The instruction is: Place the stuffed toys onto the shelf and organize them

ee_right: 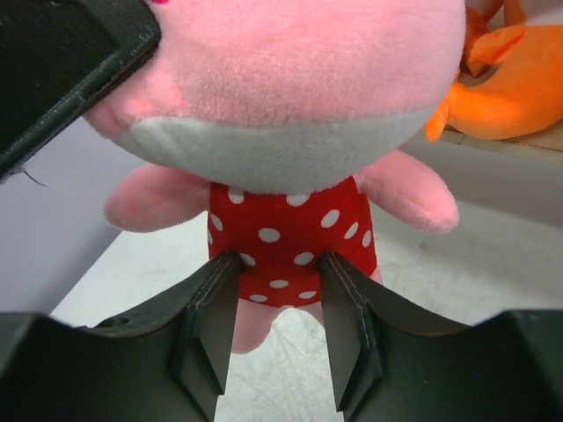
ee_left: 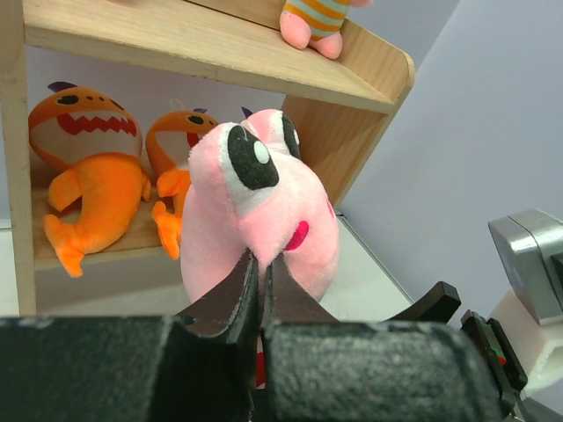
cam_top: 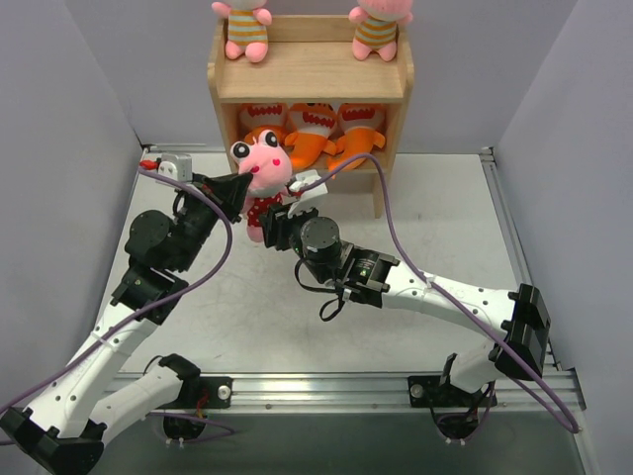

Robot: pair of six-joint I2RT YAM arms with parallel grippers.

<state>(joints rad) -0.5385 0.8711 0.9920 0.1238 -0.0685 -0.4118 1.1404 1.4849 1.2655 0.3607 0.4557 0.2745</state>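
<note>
Next, I close the fingers of my right gripper, which sit wide apart on the doll's dress, and pinch the dress's middle (ee_right: 280, 262) before my left gripper opens.
The pink doll in the red polka-dot dress (cam_top: 262, 163) hangs upright above the table, just in front of the shelf (cam_top: 307, 69). My left gripper (cam_top: 240, 186) is shut on a pinch of plush on the doll's head (ee_left: 264, 202). My right gripper (ee_right: 277, 264) touches the polka-dot body (ee_right: 290, 229) from the front, its jaws still apart on the dress. Two striped pink dolls (cam_top: 245, 28) (cam_top: 378, 28) sit on the shelf's top. Three orange fish toys (cam_top: 262, 124) (cam_top: 312, 129) (cam_top: 358, 124) fill the tier below.
The left gripper's black finger (ee_right: 62, 61) crosses the upper left of the right wrist view. Grey walls close in both sides. The shelf's right side panel (cam_top: 381, 188) stands on the table well to the right of the doll, past my right gripper.
</note>
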